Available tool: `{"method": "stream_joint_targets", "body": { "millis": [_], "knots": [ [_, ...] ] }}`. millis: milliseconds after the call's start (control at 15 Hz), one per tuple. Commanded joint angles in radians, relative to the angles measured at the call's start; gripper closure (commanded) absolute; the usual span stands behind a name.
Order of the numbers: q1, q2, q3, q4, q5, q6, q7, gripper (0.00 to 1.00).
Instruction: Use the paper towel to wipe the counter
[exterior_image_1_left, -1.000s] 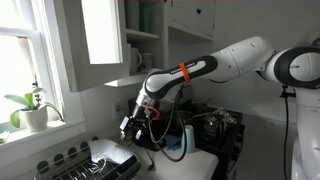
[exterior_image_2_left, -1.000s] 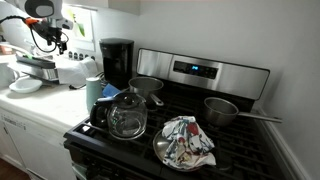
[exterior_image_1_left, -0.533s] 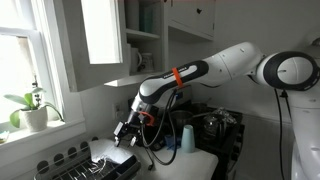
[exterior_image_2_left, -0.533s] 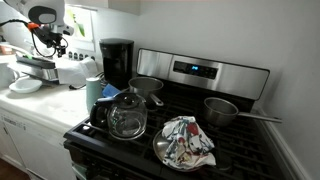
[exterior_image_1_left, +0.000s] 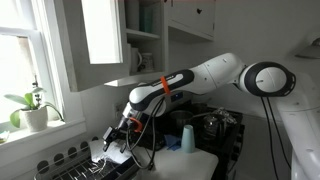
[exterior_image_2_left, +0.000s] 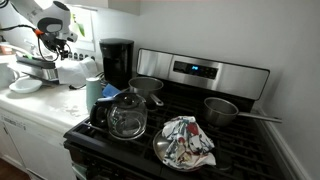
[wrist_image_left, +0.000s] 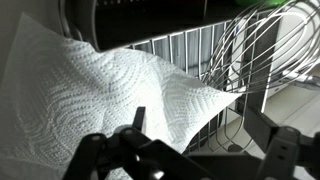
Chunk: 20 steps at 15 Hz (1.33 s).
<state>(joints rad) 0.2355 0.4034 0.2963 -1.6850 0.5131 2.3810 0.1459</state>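
My gripper's fingers are too high above the paper towel's loose corner. I need to lower them and pinch that corner (wrist_image_left: 222, 98) before I lift it off the dish rack.
The paper towel (wrist_image_left: 90, 90) is a white embossed sheet draped over a black wire dish rack (wrist_image_left: 185, 55); it fills the left of the wrist view. My gripper (wrist_image_left: 196, 130) hangs open just above it. One corner of the sheet reaches in between the dark fingers (wrist_image_left: 137, 122), and nothing is gripped. In an exterior view the gripper (exterior_image_1_left: 113, 143) points down at the white towel (exterior_image_1_left: 117, 157) on the rack, at the left end of the white counter (exterior_image_1_left: 195, 166). In an exterior view the gripper (exterior_image_2_left: 57, 44) is at the far left, above the counter (exterior_image_2_left: 45, 108).
A wire whisk (wrist_image_left: 270, 45) stands in the rack right of the towel. A pale blue cup (exterior_image_1_left: 187, 139) stands on the counter near the stove (exterior_image_2_left: 190, 140). A coffee maker (exterior_image_2_left: 116, 62), a glass pot (exterior_image_2_left: 126, 116), pans and a cloth-covered plate (exterior_image_2_left: 186, 143) are nearby.
The arm has swung left and down, bringing the gripper from above the counter to just over the towel on the dish rack. The jaws stayed open.
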Motion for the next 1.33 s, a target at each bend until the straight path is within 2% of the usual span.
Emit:
{"method": "stream_joint_targets", "body": {
  "millis": [0,67,133,800,1000,1067,1133,1267],
  "knots": [
    [0.02,0.085,0.005,0.103,0.013,-0.001,0.049,0.0],
    [0.023,0.099,0.005,0.118,0.01,-0.003,0.059,0.11],
    [0.027,0.111,0.005,0.129,0.006,-0.003,0.065,0.26],
    [0.031,0.149,-0.005,0.17,0.0,-0.011,0.11,0.97],
    [0.028,0.15,-0.004,0.171,0.003,-0.007,0.11,1.0],
    [0.018,0.154,0.009,0.174,0.024,-0.001,0.086,0.74],
    [0.018,0.157,0.013,0.178,0.026,0.003,0.08,0.74],
    [0.021,0.171,0.019,0.195,0.026,0.001,0.075,0.63]
  ]
}}
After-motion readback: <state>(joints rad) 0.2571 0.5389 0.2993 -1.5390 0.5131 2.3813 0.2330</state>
